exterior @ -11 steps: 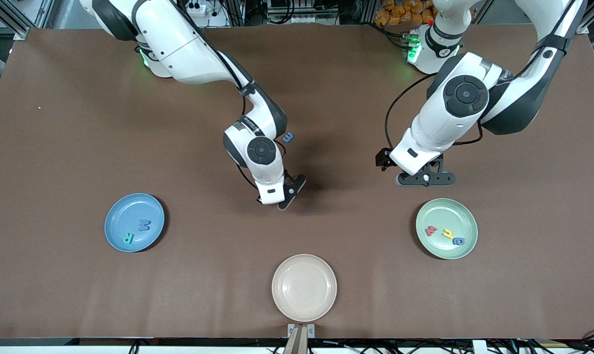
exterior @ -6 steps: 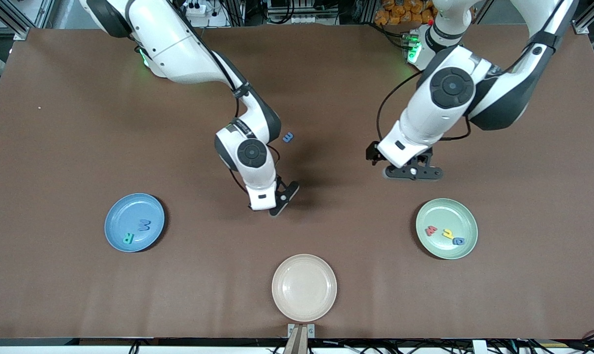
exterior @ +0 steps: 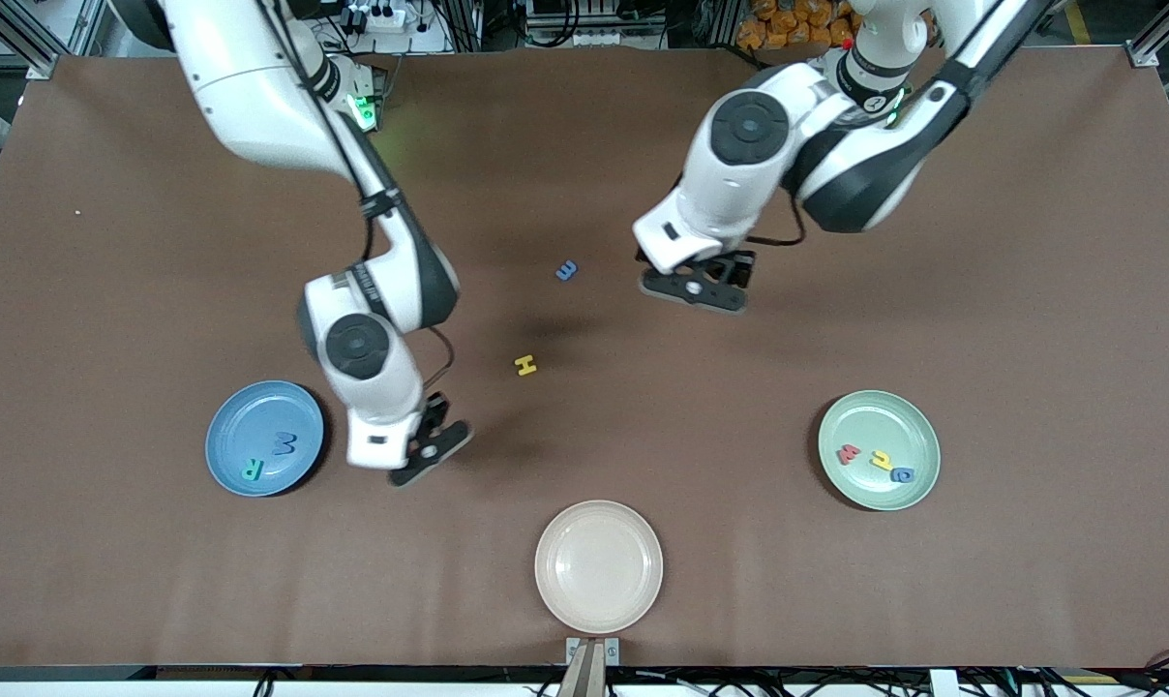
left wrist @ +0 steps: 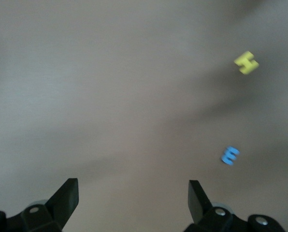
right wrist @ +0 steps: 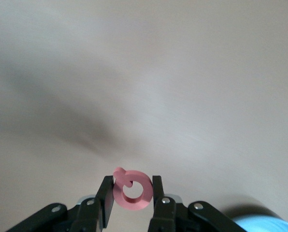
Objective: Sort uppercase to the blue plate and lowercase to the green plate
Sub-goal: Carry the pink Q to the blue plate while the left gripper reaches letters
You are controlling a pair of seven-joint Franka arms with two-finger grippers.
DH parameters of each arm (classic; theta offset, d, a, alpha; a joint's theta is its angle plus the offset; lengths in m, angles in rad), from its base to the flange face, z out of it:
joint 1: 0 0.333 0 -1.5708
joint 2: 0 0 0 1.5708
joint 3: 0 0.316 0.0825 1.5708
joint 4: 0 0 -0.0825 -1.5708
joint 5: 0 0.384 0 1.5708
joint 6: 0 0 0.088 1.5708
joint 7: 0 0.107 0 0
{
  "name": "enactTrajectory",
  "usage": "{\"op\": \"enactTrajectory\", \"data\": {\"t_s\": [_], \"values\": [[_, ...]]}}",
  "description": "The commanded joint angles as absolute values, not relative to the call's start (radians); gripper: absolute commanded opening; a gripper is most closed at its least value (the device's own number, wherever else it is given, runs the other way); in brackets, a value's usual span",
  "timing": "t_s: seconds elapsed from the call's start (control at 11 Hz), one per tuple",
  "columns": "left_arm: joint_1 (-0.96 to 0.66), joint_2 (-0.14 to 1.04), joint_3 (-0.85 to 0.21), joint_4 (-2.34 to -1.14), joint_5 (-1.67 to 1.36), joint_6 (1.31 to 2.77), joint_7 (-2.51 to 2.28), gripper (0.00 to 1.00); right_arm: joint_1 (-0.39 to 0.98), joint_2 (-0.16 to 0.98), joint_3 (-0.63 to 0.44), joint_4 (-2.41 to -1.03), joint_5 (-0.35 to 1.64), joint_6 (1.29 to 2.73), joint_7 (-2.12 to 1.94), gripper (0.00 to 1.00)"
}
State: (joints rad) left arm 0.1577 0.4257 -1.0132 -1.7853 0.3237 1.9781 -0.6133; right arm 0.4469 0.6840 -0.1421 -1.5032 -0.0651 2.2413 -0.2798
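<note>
The robot's right gripper will set the pink Q down in the blue plate (exterior: 236, 452) beside the green R.
My right gripper (exterior: 430, 455) hangs over the table beside the blue plate (exterior: 226, 426). It is shut on the pink Q (right wrist: 132, 191), which lies flat between its fingers. The blue M (exterior: 284, 443) and green R (exterior: 252, 470) lie in that plate. My left gripper (exterior: 693, 288) is open and holds nothing, over the table beside the blue e (exterior: 566, 271). The yellow H (exterior: 525, 365) lies mid-table, nearer the camera than the e. The left wrist view shows the H (left wrist: 246, 63) and the e (left wrist: 230, 155). The green plate (exterior: 909, 411) holds the red w (exterior: 848, 452), a yellow letter (exterior: 880, 459) and the blue a (exterior: 902, 474).
A cream plate (exterior: 598, 566) sits at the table's front edge, with nothing in it. The blue plate's rim (right wrist: 265, 224) shows at the corner of the right wrist view.
The right arm has swung from mid-table toward the blue plate with the Q, uncovering the yellow H. The left arm has moved from near the green plate toward the blue e.
</note>
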Motion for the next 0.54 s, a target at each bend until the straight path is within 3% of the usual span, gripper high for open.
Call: {"op": "enactTrajectory", "data": {"t_s": [0.0,0.27,0.45], "values": [[0.016,0.558,-0.988,-1.697,0.447,1.979,-0.607,1.0,0.344,0.658,-0.138,-1.522,-0.08,2.203,-0.371,0.0],[-0.183,0.667,-0.855,-1.585,0.469,1.985,-0.603,1.0,0.29,0.658,-0.213,-1.525,-0.078,2.163,-0.507,0.0],[-0.37,0.693,-0.706,-1.53,0.466,1.99,-0.614,1.0,0.221,0.644,-0.215,-1.522,-0.074,2.073,-0.61,0.0]]}}
